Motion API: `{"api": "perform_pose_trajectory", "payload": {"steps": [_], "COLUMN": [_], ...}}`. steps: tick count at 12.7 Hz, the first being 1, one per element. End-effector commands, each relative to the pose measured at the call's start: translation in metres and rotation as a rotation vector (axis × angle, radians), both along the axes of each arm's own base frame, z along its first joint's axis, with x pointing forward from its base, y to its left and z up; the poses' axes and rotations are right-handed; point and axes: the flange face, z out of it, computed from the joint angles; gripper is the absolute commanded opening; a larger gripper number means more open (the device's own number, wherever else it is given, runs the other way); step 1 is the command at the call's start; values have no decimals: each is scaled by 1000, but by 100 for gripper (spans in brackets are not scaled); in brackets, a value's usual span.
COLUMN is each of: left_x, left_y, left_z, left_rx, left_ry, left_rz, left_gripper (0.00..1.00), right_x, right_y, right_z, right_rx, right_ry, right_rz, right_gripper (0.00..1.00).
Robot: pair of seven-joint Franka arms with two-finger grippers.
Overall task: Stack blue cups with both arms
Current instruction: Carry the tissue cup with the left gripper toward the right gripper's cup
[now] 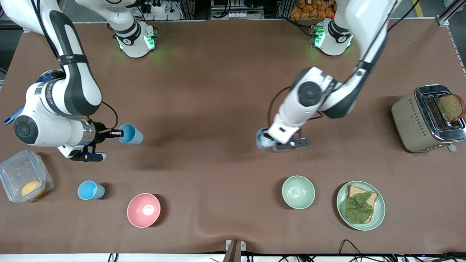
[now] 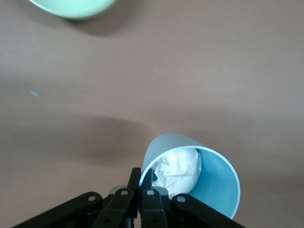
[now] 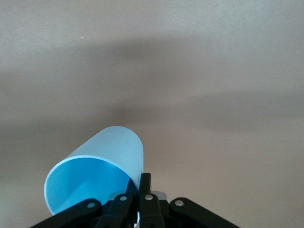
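Next, my left gripper releases its blue cup, now low over the table's middle, on the bare table (image 1: 228, 126) between the two grippers, nearer to my left gripper.
My right gripper (image 1: 115, 133) is shut on the rim of a blue cup (image 1: 131, 134) and holds it tilted on its side above the table near the right arm's end. In the right wrist view the fingertips (image 3: 144, 183) pinch that empty cup's (image 3: 95, 173) wall. My left gripper (image 1: 270, 138) is shut on the rim of a second blue cup (image 1: 263, 138), low over the table's middle. In the left wrist view this cup (image 2: 213, 180) holds a crumpled white wad (image 2: 178, 171). A third blue cup (image 1: 90, 190) stands on the table, nearer the front camera than the right gripper.
A pink bowl (image 1: 143, 210) and a clear lidded box (image 1: 22, 180) flank the third cup. A pale green bowl (image 1: 298, 191) and a green plate (image 1: 378, 209) with bread and a leaf lie nearer the camera than the left gripper. A toaster (image 1: 418, 120) stands at the left arm's end.
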Motion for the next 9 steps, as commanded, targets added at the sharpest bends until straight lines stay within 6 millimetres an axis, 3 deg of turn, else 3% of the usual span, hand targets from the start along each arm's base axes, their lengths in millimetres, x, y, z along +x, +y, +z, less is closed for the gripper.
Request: {"api": "perform_pose_trajectory", "payload": {"steps": [1,4,6,9], "left_x": [-9,-28,-52,-64], "left_y": [-60,-100,-124,-134], "left_z": [-24,-33,-55,-72], "left_rx": [-22,-5,43,87], "left_ry": [51,39,39,23], "left_rz": [70,83,88,104], "left_gripper": [0,0,0,0], "right_x": [0,-5,-7,-10], "right_y": [4,43,62,81], "right_z": [7,11,10,8], "right_rx": [17,-12,-14,42], "right_ry": [14,35,48,82], "right_rz": [-52,-129,-180,-241], "right_gripper": [0,0,0,0]}}
